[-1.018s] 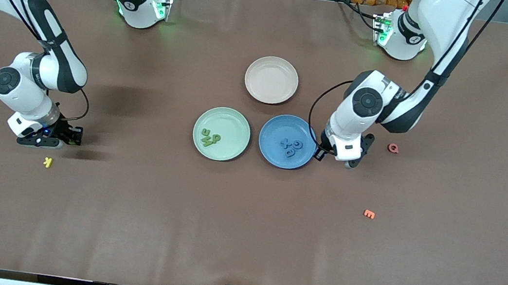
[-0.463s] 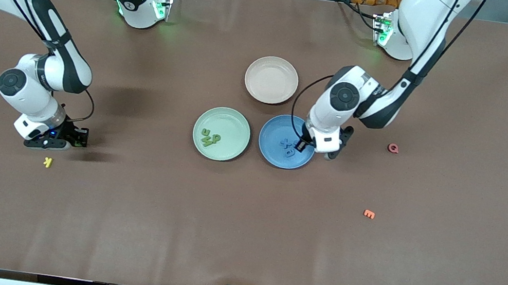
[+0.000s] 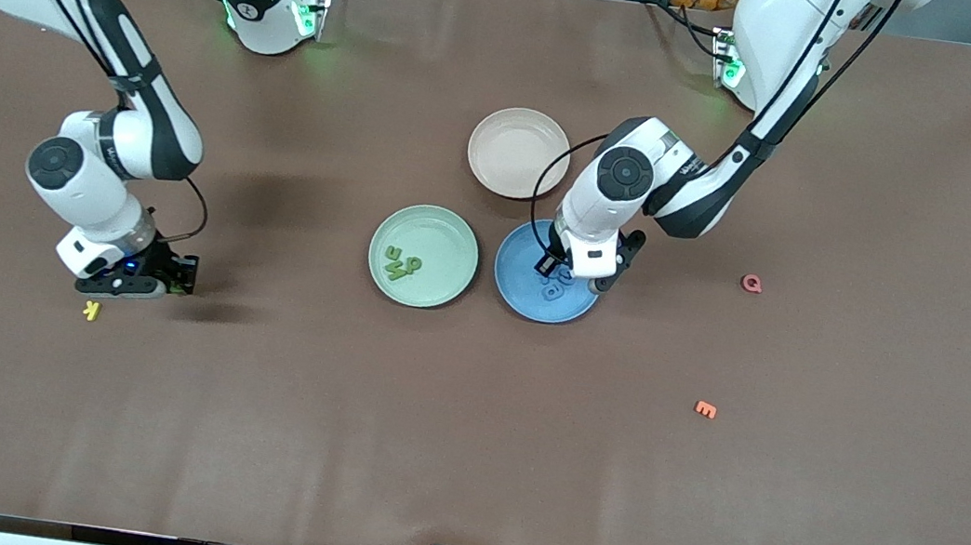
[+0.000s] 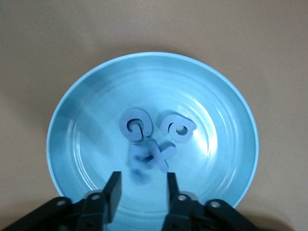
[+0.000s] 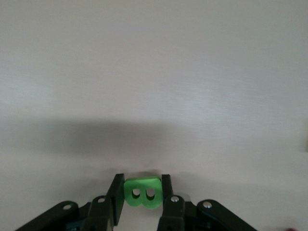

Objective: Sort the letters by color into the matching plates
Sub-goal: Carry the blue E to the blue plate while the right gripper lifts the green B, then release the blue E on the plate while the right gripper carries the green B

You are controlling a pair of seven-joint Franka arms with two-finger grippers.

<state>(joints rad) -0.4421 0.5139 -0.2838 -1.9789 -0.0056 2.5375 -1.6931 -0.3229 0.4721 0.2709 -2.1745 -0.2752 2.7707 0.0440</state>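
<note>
My right gripper will set the green letter B free on the pale green plate (image 3: 403, 238), next to the cluster, on the side toward the arm bases.
My left gripper (image 3: 574, 275) hangs over the blue plate (image 3: 515, 295), its fingers open with nothing between them (image 4: 143, 179). Just past its fingertips is a blurred blue letter (image 4: 139, 168). Three more blue letters (image 4: 161, 153) lie in the middle of the blue plate (image 4: 82, 110). My right gripper (image 3: 171, 276) is low over the bare table toward the right arm's end, shut on a green letter B (image 5: 142, 193) held flat between its fingers (image 5: 142, 182). The pale green plate (image 3: 448, 235), beside the blue one, holds a small cluster of green letters (image 3: 400, 263).
A beige-pink plate (image 3: 519, 152) sits farther from the front camera than the other two plates. A yellow letter (image 3: 92, 311) lies on the table by my right gripper. A red letter (image 3: 751, 283) and an orange letter (image 3: 706, 409) lie toward the left arm's end.
My left arm swung from beside the blue plate to over it, opened and let go of a blue letter. My right arm carried the green letter a little toward the plates.
</note>
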